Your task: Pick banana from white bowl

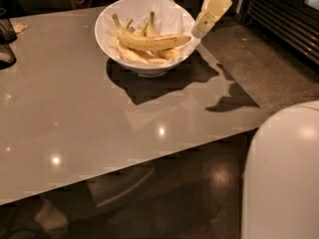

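My gripper is to grab the long banana lying across the top of the others (161, 42) next, just past its middle toward its brownish end.
The white bowl (112, 43) stands on the far part of the grey table, lined with white paper. Several bananas lie in it. The banana (149, 42), long, deep yellow with a greenish stem at the left, lies across the top of the others. My gripper (202, 30) hangs at the bowl's right rim, pointing down and left, its tip just right of the banana's brownish end. It holds nothing that I can see.
The grey table (99, 128) ends at a front edge and a right corner. Dark objects (6, 44) sit at the table's far left edge. A large white rounded robot part (284, 178) fills the lower right. A dark slatted wall (289, 19) is at the right.
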`<state>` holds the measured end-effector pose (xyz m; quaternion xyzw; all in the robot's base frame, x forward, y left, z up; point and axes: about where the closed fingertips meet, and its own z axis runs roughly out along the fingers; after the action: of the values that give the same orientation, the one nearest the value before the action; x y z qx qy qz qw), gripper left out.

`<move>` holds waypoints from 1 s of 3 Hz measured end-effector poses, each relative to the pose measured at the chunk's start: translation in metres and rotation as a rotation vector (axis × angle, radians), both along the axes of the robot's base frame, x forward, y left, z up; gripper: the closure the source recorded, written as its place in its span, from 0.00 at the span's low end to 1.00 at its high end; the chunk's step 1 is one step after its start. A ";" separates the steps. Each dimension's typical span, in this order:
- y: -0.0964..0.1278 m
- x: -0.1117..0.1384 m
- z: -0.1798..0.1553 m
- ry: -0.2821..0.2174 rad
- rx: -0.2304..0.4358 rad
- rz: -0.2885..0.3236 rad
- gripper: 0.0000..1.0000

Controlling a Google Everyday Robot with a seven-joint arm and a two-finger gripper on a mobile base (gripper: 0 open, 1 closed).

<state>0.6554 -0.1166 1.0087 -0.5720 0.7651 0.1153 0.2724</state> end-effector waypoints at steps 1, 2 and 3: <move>0.025 0.014 0.006 -0.020 -0.002 0.040 0.00; 0.048 0.028 0.007 -0.037 -0.016 0.068 0.00; 0.064 0.040 0.003 -0.042 -0.038 0.072 0.02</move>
<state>0.6959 -0.0525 1.0115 -0.6065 0.7401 0.0985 0.2734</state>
